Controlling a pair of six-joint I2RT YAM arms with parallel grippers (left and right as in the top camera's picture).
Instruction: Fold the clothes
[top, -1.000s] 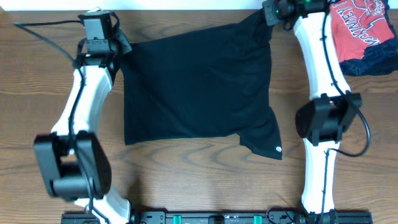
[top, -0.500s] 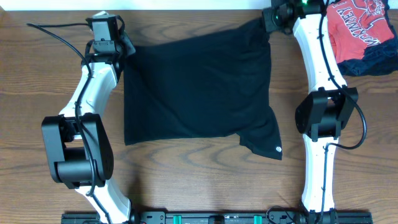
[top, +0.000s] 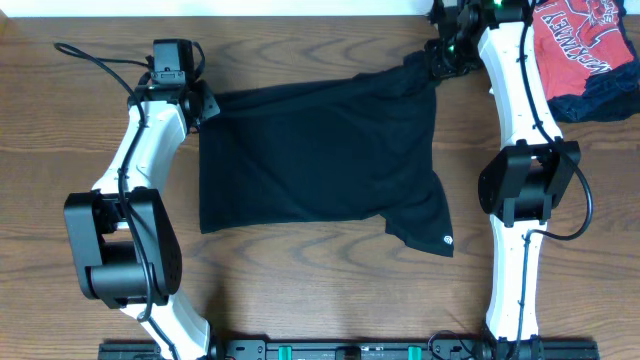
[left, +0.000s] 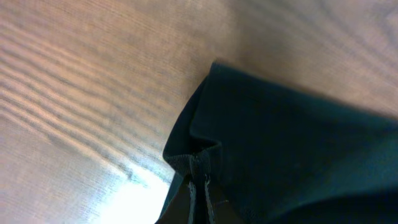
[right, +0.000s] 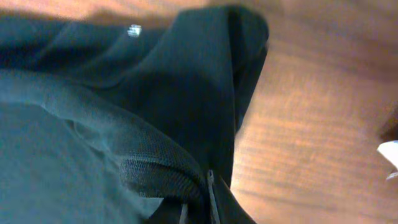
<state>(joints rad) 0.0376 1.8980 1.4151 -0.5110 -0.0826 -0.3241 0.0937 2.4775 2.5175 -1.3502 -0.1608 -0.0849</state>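
Observation:
Next, I release the ribbed hem on the black top's side edge (top: 431, 108) with my right gripper, just nearer than the top's far corner.
The black short-sleeved top (top: 320, 150) lies spread on the wooden table, with a small white round logo (top: 447, 239) on its front right corner. My left gripper (top: 200, 100) is shut on the top's far left corner, seen pinched between the fingers in the left wrist view (left: 199, 186). My right gripper (top: 437, 62) is shut on the far right corner, where a ribbed hem (right: 155, 168) bunches at the fingers (right: 199, 202). The far edge hangs lifted between both grippers.
A red-orange shirt with white lettering (top: 585, 40) lies at the far right corner on a dark navy garment (top: 605, 95). The table's far edge (top: 300, 12) runs just behind both grippers. A rail (top: 330, 350) lines the near edge.
Both grippers have moved toward the near side with the top's far edge, and the left one also moved right. The far edge now lies lower over the garment.

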